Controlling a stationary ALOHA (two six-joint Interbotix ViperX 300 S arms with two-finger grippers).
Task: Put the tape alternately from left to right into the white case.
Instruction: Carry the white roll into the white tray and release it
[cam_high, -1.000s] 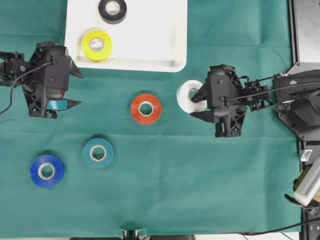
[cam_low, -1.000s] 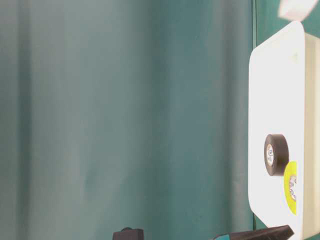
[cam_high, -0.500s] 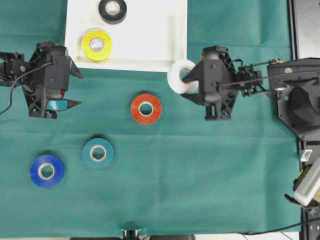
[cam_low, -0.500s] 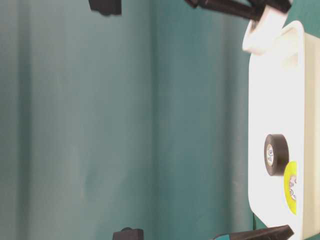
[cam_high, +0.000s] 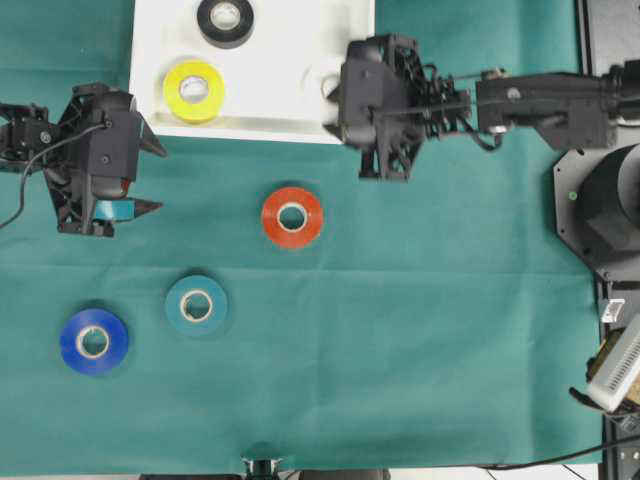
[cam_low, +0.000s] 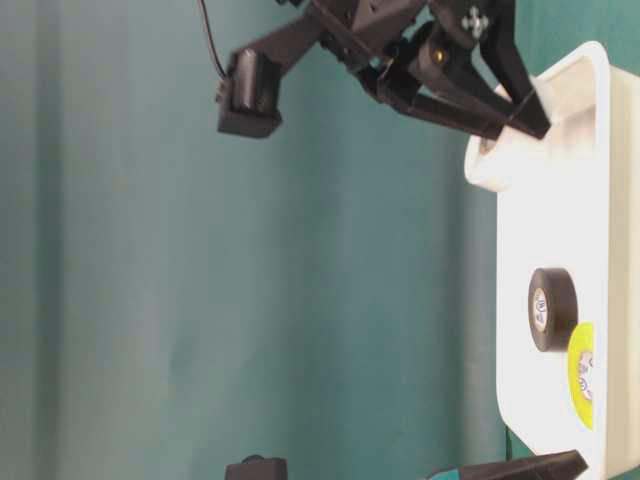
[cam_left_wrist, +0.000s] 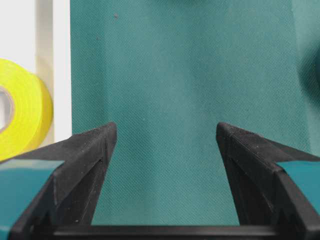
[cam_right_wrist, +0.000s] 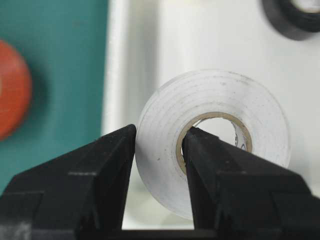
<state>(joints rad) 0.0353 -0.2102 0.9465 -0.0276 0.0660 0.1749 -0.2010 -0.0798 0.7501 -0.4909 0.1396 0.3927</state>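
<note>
My right gripper is going to release the white tape on the bare bottom of the white case beside the black tape (cam_high: 318, 39) (cam_right_wrist: 275, 150).
My right gripper (cam_high: 334, 92) is shut on the white tape (cam_right_wrist: 250, 107), one finger through its core and one outside. It holds the roll roughly flat above the right end of the white case (cam_high: 290, 60), just inside the rim (cam_right_wrist: 117, 75). Yellow tape (cam_high: 194, 90) and black tape (cam_high: 225, 20) lie flat in the case's left part. On the green cloth lie red tape (cam_high: 292, 217), teal tape (cam_high: 196, 305) and blue tape (cam_high: 93, 341). My left gripper (cam_high: 158, 178) hovers open and empty left of the red roll, below the case's left corner.
A green cloth (cam_high: 430, 330) covers the table. The right arm (cam_high: 530, 100) stretches in from the right edge across the cloth. Dark equipment (cam_high: 610, 60) and a robot base (cam_high: 600, 210) stand along the right side.
The right gripper has lifted the white tape off the cloth and carried it up and left, over the case's front rim. The left gripper has not moved.
</note>
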